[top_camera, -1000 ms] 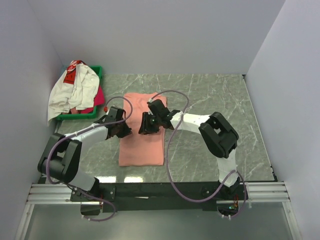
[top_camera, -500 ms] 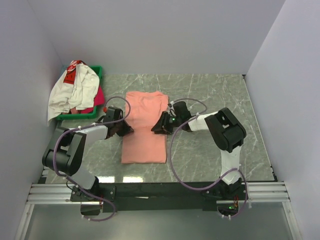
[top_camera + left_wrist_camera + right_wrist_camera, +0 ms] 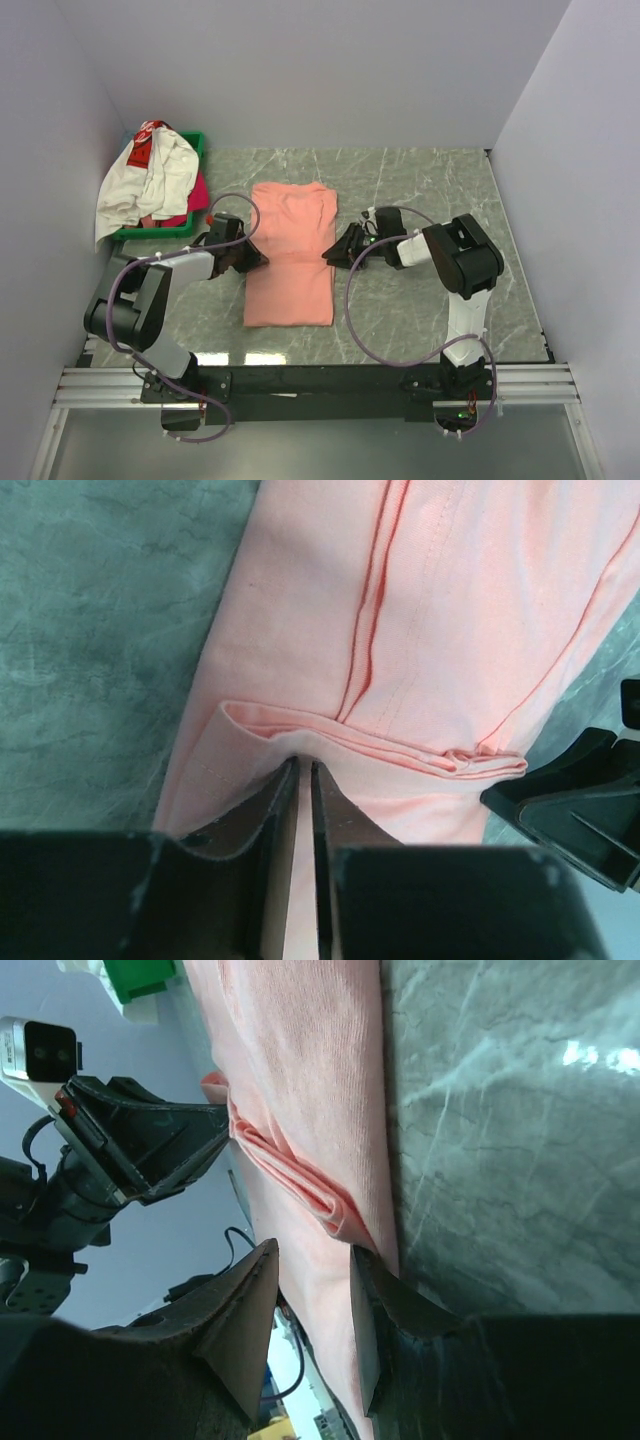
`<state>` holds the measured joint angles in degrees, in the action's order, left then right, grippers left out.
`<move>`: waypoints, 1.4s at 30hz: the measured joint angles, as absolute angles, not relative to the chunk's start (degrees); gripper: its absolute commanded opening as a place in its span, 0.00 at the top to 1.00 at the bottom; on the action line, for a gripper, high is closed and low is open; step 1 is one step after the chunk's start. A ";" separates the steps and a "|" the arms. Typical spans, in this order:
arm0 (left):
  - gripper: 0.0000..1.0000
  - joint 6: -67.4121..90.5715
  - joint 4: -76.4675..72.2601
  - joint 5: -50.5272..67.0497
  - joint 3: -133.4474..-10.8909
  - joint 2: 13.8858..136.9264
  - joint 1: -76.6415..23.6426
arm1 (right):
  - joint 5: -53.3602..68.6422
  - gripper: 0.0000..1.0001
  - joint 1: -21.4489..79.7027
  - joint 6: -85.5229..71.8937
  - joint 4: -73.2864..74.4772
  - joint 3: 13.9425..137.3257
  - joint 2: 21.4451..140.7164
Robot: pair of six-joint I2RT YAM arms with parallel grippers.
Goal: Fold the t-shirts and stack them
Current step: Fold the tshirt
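My right gripper will next grab the near corner (image 3: 332, 324) of the salmon-pink t-shirt, on the side of the t-shirt that is farther from the green plastic tray.
The salmon-pink t-shirt (image 3: 290, 235) lies on the table as a long narrow strip, with a raised crease across its middle (image 3: 400, 750). My left gripper (image 3: 247, 258) is at the shirt's left edge, its jaws nearly together with cloth pinched at the crease (image 3: 299, 765). My right gripper (image 3: 336, 250) is at the shirt's right edge, open, with the cloth edge between its fingers (image 3: 315, 1255). The white t-shirt with a red patch (image 3: 150, 180) and the magenta-pink t-shirt (image 3: 199, 190) lie heaped at the back left.
A green plastic tray (image 3: 195, 143) under the heaped shirts stands in the back left corner by the wall. Grey walls close in the left, back and right. Marble table top (image 3: 430, 190) lies to the right of the salmon shirt.
The right gripper moved outward from over the shirt's middle to its right edge. The right gripper went further right in the last half second. A crease now runs across the shirt.
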<state>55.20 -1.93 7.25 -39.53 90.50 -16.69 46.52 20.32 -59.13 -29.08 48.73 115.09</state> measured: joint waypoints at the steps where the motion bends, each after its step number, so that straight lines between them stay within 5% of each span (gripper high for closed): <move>1: 0.78 55.16 -1.89 7.46 -39.55 90.35 -16.58 | 46.52 0.57 20.16 -58.94 -28.91 48.73 115.09; 8: 0.45 53.56 3.20 7.46 -40.14 84.33 -14.33 | 43.55 0.57 19.51 -55.35 -23.42 48.75 112.07; 11: 0.40 53.17 6.79 5.58 -41.39 79.40 -12.84 | 39.68 0.55 18.74 -52.42 -18.22 48.69 108.97; 19: 0.42 54.24 13.26 3.68 -33.28 64.25 -12.08 | 29.15 0.53 19.40 -45.17 -6.04 44.05 95.07; 27: 0.46 58.61 23.07 4.99 -21.02 48.47 -16.82 | 21.93 0.49 33.28 -45.63 -1.58 30.61 82.13; 42: 0.47 73.34 35.51 -1.52 -18.98 41.30 -28.27 | 14.11 0.50 46.24 -59.40 -1.87 23.75 73.82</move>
